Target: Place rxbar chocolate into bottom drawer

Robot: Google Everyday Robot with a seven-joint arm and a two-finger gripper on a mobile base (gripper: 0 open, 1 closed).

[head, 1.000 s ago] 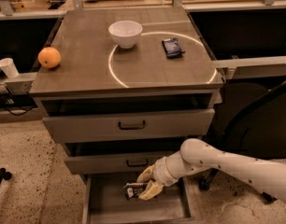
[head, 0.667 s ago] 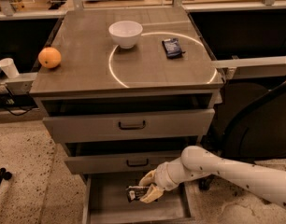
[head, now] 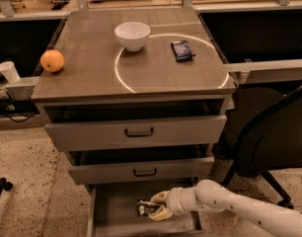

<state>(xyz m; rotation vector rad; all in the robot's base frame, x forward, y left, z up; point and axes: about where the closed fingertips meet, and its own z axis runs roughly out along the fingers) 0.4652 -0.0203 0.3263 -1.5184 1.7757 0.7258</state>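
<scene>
Next, I release the rxbar chocolate on the bottom drawer's grey bottom (head: 173,206), toward the side nearest the black chair.
The bottom drawer (head: 111,206) is pulled open below the two upper drawers and shows a plain grey floor. My gripper (head: 153,209) reaches into it from the right, low over the floor near the middle. It is shut on the rxbar chocolate (head: 145,209), a dark bar with a pale end that sticks out to the left between the fingers. The white arm (head: 230,206) stretches off to the lower right.
On the cabinet top stand a white bowl (head: 132,34), an orange (head: 52,61) at the left and a dark blue packet (head: 181,50) at the right. A black chair (head: 274,142) stands right of the cabinet. A white cup (head: 9,71) sits at far left.
My gripper with the bar has sunk lower into the bottom drawer and shifted slightly right. Nothing on the cabinet top has moved.
</scene>
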